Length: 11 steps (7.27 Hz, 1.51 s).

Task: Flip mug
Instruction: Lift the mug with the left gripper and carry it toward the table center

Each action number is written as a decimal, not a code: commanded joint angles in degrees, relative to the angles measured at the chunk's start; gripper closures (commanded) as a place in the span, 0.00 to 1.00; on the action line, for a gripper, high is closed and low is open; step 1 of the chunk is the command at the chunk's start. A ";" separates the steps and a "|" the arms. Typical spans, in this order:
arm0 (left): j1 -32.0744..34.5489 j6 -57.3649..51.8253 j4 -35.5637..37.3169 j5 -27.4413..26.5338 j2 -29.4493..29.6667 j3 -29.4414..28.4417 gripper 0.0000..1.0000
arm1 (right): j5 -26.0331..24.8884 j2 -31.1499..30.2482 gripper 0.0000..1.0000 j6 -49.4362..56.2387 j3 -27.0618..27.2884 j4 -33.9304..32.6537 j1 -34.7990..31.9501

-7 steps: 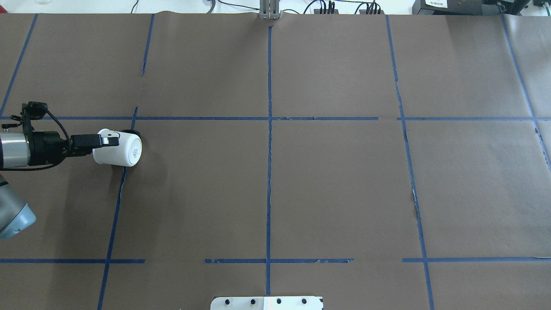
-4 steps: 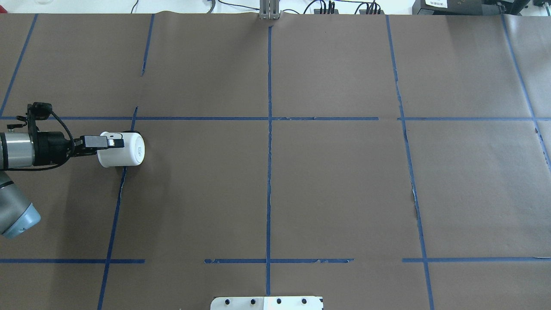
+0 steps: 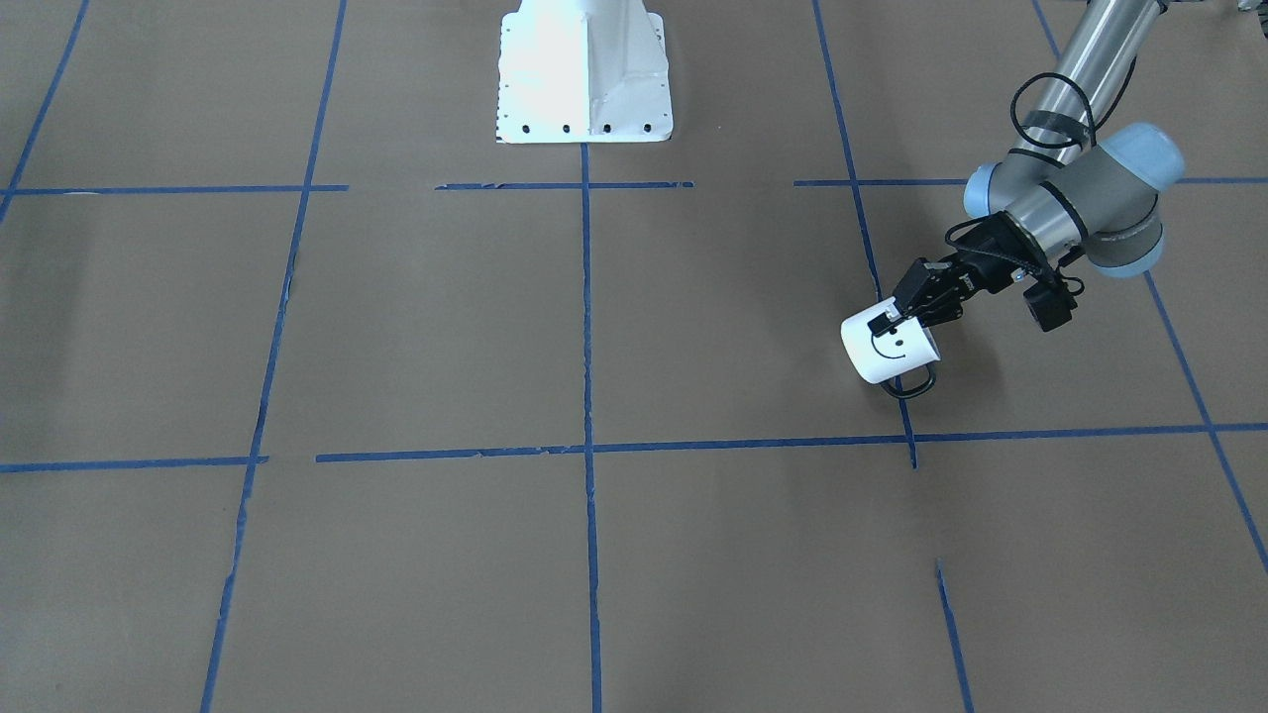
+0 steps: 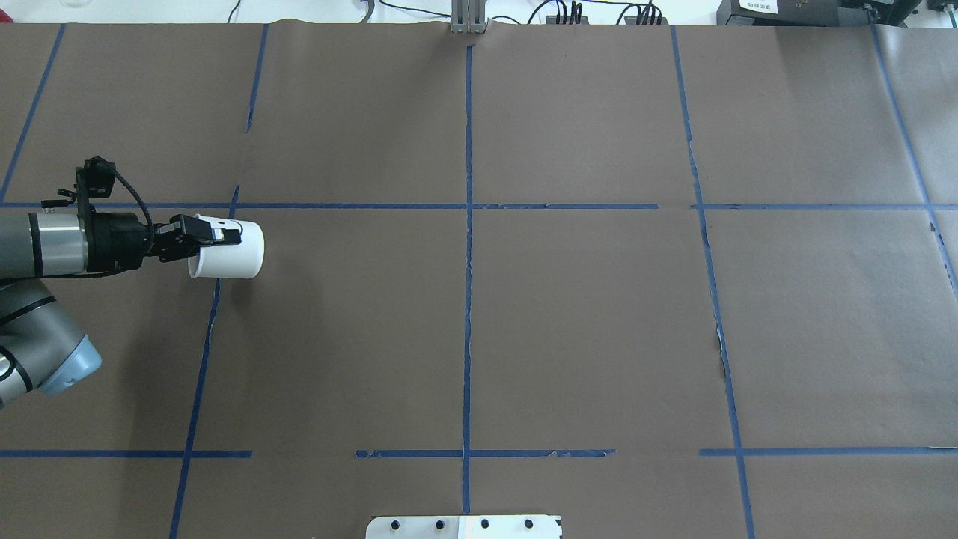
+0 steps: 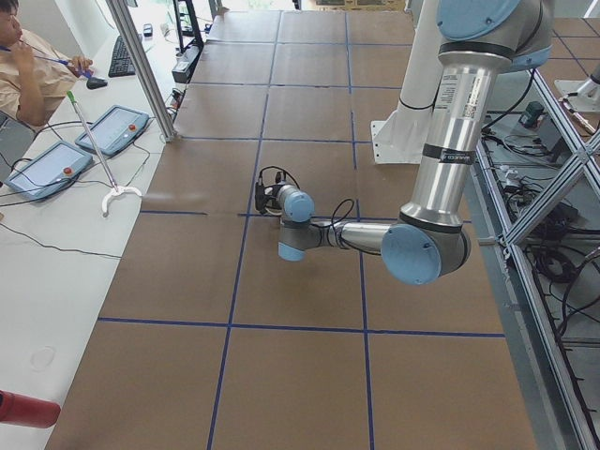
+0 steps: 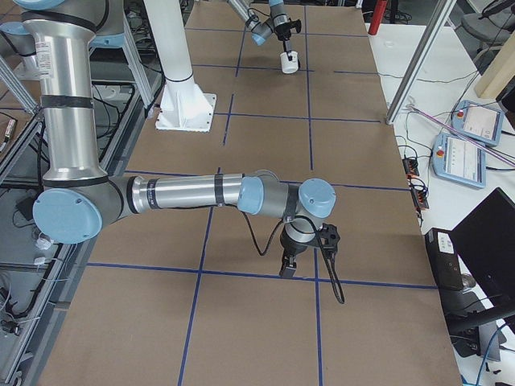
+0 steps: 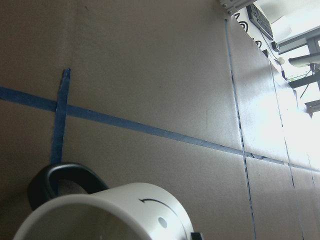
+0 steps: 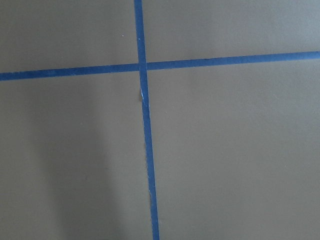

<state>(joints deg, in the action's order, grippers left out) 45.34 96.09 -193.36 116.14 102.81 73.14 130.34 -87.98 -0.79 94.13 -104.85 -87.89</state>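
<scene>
The white mug, held tilted low over the brown table, will be let go by my left gripper on the blue line running out from the white base plate (image 3: 602, 323) (image 7: 230, 89).
The white mug (image 4: 230, 257) with a black smiley face (image 3: 892, 344) and a black loop handle (image 3: 916, 384) is held tilted on its side low over the brown table. Its mouth faces the left arm and its base points away. My left gripper (image 4: 218, 233) is shut on its rim, also seen in the front view (image 3: 899, 315). The left wrist view shows the mug's rim (image 7: 107, 212) and handle (image 7: 56, 182) up close. The mug also shows in the side views (image 5: 291, 250) (image 6: 289, 62). My right gripper (image 6: 288, 269) hangs over the table at the other end; I cannot tell whether it is open or shut.
Blue tape lines (image 4: 468, 247) cross the brown paper table. The robot's white base plate (image 3: 584, 74) stands at the table's near edge. Operator tablets (image 5: 112, 129) and a seated person (image 5: 28, 66) are beyond the far side.
My left gripper has moved right and toward the far side with the mug. The mug has turned, so its labelled base no longer faces the overhead camera.
</scene>
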 commanded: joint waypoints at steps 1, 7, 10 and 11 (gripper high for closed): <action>0.01 3.57 0.00 -0.04 3.27 0.34 1.00 | 0.00 0.00 0.00 0.00 0.00 0.00 0.00; -2.87 4.81 56.06 -3.87 16.50 16.86 1.00 | 0.00 0.00 0.00 0.00 0.00 0.00 0.00; -10.32 4.28 87.95 -7.50 30.30 16.78 1.00 | 0.00 0.08 0.00 0.00 0.00 0.00 0.00; -14.01 4.71 95.03 -10.47 33.74 16.17 1.00 | 0.00 0.00 0.00 0.00 0.00 0.00 0.00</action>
<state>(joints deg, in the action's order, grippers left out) 35.60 100.49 -109.23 108.47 131.59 89.78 130.34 -87.93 -0.79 94.13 -104.85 -87.89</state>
